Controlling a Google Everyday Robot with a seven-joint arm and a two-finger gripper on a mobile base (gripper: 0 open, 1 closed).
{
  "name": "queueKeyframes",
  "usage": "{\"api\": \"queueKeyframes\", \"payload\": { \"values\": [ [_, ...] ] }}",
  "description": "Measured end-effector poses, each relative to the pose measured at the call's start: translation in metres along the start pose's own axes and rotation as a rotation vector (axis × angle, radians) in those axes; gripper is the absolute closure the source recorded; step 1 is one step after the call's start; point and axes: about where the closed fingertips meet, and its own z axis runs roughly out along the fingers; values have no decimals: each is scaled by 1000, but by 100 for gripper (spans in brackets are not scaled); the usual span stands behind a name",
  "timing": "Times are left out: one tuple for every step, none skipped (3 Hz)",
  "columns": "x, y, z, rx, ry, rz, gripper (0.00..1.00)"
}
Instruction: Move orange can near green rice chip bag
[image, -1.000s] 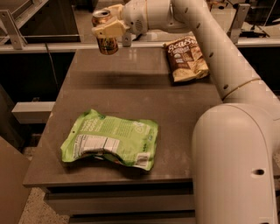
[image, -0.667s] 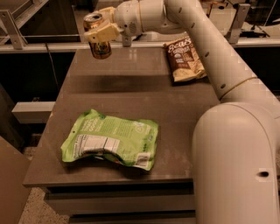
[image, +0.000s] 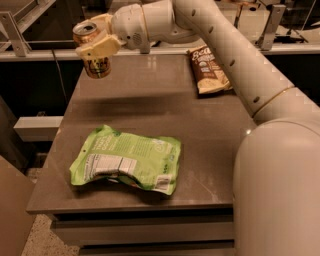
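Note:
My gripper has the orange can. Next, I set it down on the table (image: 102, 111) just behind the green rice chip bag.
The orange can (image: 95, 64), orange-brown with a silver top, is held in the air above the table's far left edge. My gripper (image: 96, 44) is shut on the orange can, with a pale finger (image: 100, 47) across its side. The green rice chip bag (image: 127, 158) lies flat near the table's front left, white label panel facing up. The can hangs well behind the bag and above it, apart from it.
A brown-and-yellow chip bag (image: 210, 70) lies at the table's back right. The grey table (image: 210, 145) drops off at its left edge near the can. My white arm (image: 250, 65) crosses the right side. A rail (image: 40, 52) runs behind the table.
The gripper has carried the orange can to the left, from over the table's back middle to above its far left edge. The two bags have not moved.

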Motion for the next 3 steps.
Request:
{"api": "queueKeyframes", "payload": {
  "values": [
    [-7, 29, 11, -23, -16, -7, 100],
    [-9, 57, 11, -8, -35, 1, 100],
    [-7, 81, 8, 14, -61, 17, 100]
  ]
}}
